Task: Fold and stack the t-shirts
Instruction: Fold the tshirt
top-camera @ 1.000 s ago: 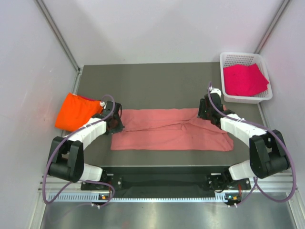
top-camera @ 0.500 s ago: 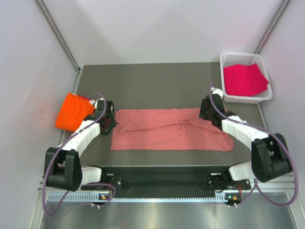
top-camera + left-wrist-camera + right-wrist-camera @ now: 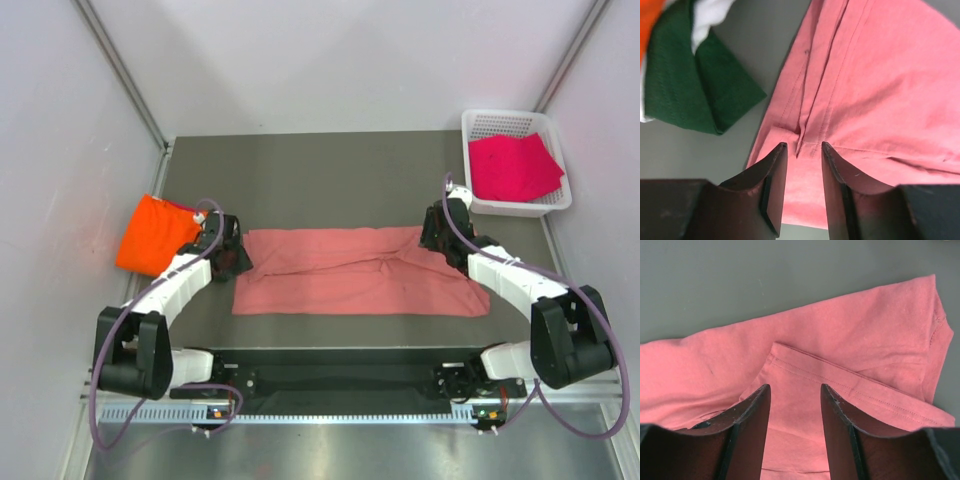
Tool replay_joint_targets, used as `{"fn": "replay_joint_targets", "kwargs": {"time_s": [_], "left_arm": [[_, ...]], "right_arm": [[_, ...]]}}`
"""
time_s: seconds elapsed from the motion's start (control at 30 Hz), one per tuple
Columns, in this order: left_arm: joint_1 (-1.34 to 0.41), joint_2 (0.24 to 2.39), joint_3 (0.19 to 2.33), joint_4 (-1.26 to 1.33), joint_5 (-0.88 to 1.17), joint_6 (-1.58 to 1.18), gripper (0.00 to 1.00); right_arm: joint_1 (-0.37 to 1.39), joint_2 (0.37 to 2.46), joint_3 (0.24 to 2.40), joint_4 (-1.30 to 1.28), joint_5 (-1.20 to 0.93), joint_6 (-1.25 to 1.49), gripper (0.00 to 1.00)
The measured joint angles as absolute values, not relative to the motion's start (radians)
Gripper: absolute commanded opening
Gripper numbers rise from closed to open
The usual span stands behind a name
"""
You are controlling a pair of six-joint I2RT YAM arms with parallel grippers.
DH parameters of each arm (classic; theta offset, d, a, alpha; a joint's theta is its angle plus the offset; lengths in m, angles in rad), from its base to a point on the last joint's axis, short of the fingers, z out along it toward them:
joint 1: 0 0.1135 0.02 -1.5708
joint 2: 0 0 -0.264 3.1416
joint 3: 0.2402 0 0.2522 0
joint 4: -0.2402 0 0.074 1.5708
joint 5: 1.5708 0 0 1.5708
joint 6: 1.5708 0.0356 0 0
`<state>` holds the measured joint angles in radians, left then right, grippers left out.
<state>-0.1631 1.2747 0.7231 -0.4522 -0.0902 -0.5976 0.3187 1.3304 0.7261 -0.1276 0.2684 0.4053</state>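
Note:
Next, my right gripper moves out of the way, because the salmon-pink t-shirt's hemmed flap slants under it, and my left gripper will cross over to take the flap's inner corner [image 3: 776,350].
The salmon-pink t-shirt [image 3: 360,272] lies flat and folded lengthwise across the middle of the table. My left gripper [image 3: 236,254] is open just above its left end, jaws either side of a hem fold [image 3: 802,145]. My right gripper [image 3: 432,236] is open over the shirt's upper right corner, above a folded sleeve hem [image 3: 840,382]. The orange t-shirt [image 3: 155,234] lies folded at the left edge. The magenta t-shirt [image 3: 514,166] lies in the basket.
The white mesh basket [image 3: 478,128] stands at the back right corner. A dark green and white cloth [image 3: 695,95] shows beside the orange shirt in the left wrist view. Grey walls close in the table on three sides.
The left arm has risen a little and shifted slightly left, still over the shirt's left end. The right arm has barely shifted. The shirts have not moved.

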Motion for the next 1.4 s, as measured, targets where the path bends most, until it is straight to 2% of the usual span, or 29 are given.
{"fn": "replay_joint_targets", "kwargs": {"time_s": [0.17,0.37,0.63,0.77,1.0,1.4], "left_arm": [[-0.172,1.309,0.71,-0.439,-0.056,-0.599,0.43],[-0.187,1.348,0.709,-0.408,-0.034,-0.599,0.4],[-0.187,1.402,0.709,-0.392,-0.038,-0.6,0.17],[-0.189,1.402,0.709,-0.387,-0.041,-0.599,0.0],[-0.19,1.37,0.724,-0.413,-0.073,-0.589,0.0],[-0.186,1.335,0.778,-0.477,-0.242,-0.6,0.01]], "right_arm": [[0.318,1.33,0.726,-0.127,0.268,0.405,0.45],[0.318,1.33,0.726,-0.126,0.268,0.405,0.45],[0.318,1.33,0.726,-0.126,0.268,0.405,0.45],[0.318,1.33,0.726,-0.126,0.268,0.406,0.45],[0.318,1.328,0.726,-0.125,0.268,0.405,0.44],[0.315,1.302,0.699,-0.118,0.285,0.418,0.44]]}}
